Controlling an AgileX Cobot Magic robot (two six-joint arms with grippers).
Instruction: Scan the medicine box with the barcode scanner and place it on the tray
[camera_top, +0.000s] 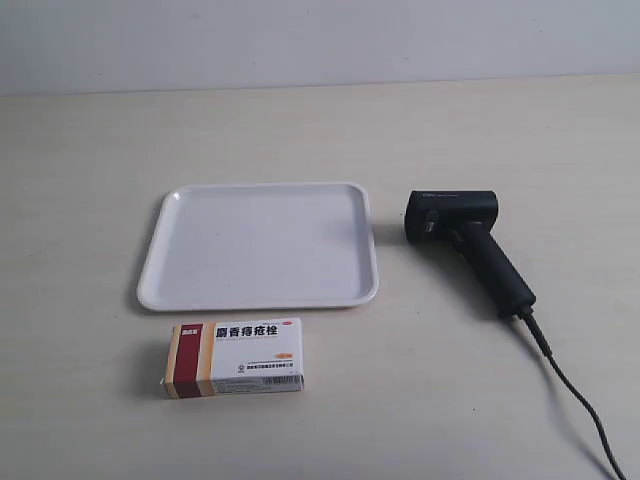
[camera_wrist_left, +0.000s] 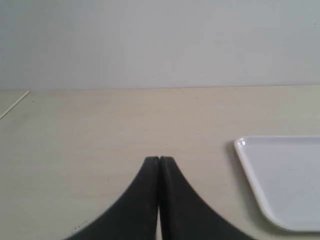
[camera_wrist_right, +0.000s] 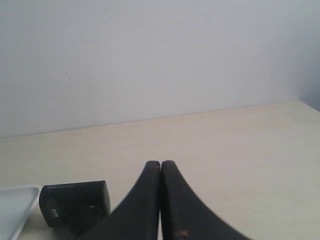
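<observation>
My left gripper goes to the red and tan end (camera_top: 211, 358) of the medicine box next. It should close there across the box's long sides.
The medicine box (camera_top: 236, 358) lies flat on the table just in front of the tray (camera_top: 260, 246), its red and tan band at the exterior view's left. The black barcode scanner (camera_top: 468, 242) lies on its side beside the tray, at the exterior view's right, its cable (camera_top: 580, 398) trailing toward the lower right corner. Neither arm shows in the exterior view. My left gripper (camera_wrist_left: 159, 159) is shut and holds nothing, with a corner of the tray (camera_wrist_left: 250, 165) off to one side. My right gripper (camera_wrist_right: 160, 163) is shut too, the scanner's head (camera_wrist_right: 75, 202) some way ahead of it, to the left.
The pale wooden table (camera_top: 500, 130) ends at a plain light wall behind. In the right wrist view a strip of the tray's rim (camera_wrist_right: 27, 210) shows beside the scanner.
</observation>
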